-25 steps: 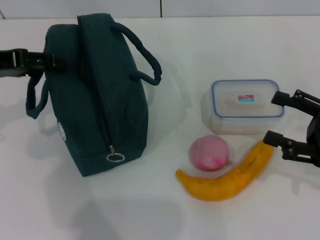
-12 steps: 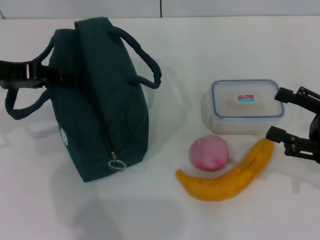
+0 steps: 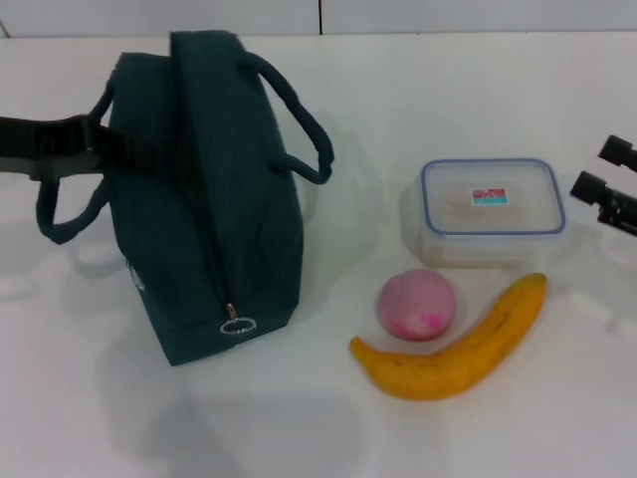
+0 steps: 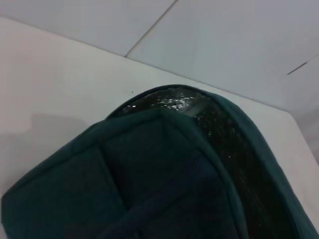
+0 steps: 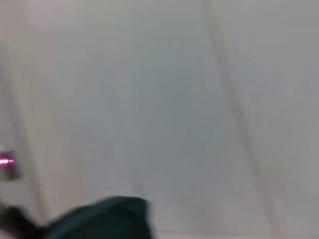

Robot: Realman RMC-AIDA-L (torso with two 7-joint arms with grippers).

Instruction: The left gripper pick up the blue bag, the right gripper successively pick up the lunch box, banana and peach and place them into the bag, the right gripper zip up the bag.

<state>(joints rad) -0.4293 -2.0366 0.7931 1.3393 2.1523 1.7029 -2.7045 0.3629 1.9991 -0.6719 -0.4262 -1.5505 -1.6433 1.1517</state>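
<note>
The robot's right gripper needs to next move to the lunch box's short edge (image 3: 556,191) that faces away from the blue bag and close there.
The blue bag (image 3: 214,199) stands on its side at the table's left, its ring zip pull (image 3: 237,325) low at the front. My left gripper (image 3: 100,147) reaches in from the left edge, shut at the bag's near handle (image 3: 62,221). The left wrist view looks onto the bag (image 4: 149,174), with foil lining (image 4: 169,102) showing at its open far end. The lunch box (image 3: 491,209) sits at the right. In front of it lie the peach (image 3: 417,304) and the banana (image 3: 458,349). My right gripper (image 3: 607,169) hangs open at the right edge, apart from the box.
The white table (image 3: 299,428) has bare room in front of the bag and the fruit. A pale wall with a seam (image 3: 319,15) runs along the back. The right wrist view is blurred, with a dark teal shape (image 5: 99,219) at its lower edge.
The bag has shifted right and stands more upright, carried along with my left gripper. My right gripper has drawn back from the banana's tip to the right edge.
</note>
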